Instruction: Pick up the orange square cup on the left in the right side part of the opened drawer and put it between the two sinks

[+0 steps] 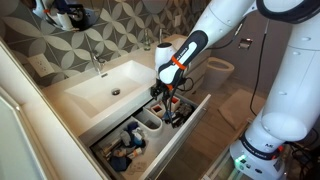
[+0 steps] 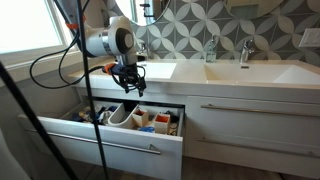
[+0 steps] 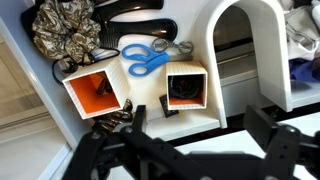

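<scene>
The robot's gripper should close on the side of the orange square cup beside the white oval tub, on the side (image 1: 162, 105) (image 3: 168, 94) that faces the other orange cup.
In the wrist view two small white square cups with orange insides stand side by side in the opened drawer. The left cup (image 3: 95, 93) shows an orange inside with something small and dark in it. The right cup (image 3: 185, 88) holds something dark. My gripper (image 3: 200, 135) is open and empty, hovering above them, its fingers nearer the right cup. In both exterior views the gripper (image 1: 165, 90) (image 2: 128, 86) hangs over the opened white drawer (image 1: 190, 120) (image 2: 110, 143). The two sinks (image 2: 158, 68) (image 2: 252, 72) sit in one white countertop, with a flat strip (image 2: 197, 70) between them.
Blue scissors (image 3: 150, 58) and a dark patterned bundle (image 3: 62, 30) lie behind the cups. A white oval tub (image 3: 250, 45) stands to their right, and cloths lie further along. Chrome taps (image 2: 211, 50) (image 2: 245, 52) rise behind the basins. A toilet (image 1: 218, 68) stands beyond the vanity.
</scene>
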You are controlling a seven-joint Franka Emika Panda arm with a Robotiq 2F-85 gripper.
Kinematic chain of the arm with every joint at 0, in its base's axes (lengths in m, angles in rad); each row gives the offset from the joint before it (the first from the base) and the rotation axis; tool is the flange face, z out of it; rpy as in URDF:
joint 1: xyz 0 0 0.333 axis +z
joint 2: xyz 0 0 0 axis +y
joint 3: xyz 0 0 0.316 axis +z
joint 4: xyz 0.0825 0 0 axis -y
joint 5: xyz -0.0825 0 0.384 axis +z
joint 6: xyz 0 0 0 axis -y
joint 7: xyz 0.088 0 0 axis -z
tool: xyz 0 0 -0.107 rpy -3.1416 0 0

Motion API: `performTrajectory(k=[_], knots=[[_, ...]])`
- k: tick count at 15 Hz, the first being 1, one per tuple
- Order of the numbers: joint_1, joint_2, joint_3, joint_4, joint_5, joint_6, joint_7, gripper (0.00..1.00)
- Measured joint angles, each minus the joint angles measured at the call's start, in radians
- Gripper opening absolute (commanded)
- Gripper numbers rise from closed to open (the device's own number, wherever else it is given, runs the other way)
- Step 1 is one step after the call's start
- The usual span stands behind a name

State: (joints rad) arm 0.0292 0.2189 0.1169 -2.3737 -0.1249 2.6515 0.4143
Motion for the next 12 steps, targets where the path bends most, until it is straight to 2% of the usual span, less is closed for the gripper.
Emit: performTrajectory(k=[3,8,12], knots=[[0.005,0.0,-0.009,0.001,0.0,0.0,0.0,1.0],[0.04,0.068,-0.067,-0.001,0.005,0.003,0.001,1.0],[0.081,0.152,-0.113,0.002,0.004,0.077,0.007,1.0]])
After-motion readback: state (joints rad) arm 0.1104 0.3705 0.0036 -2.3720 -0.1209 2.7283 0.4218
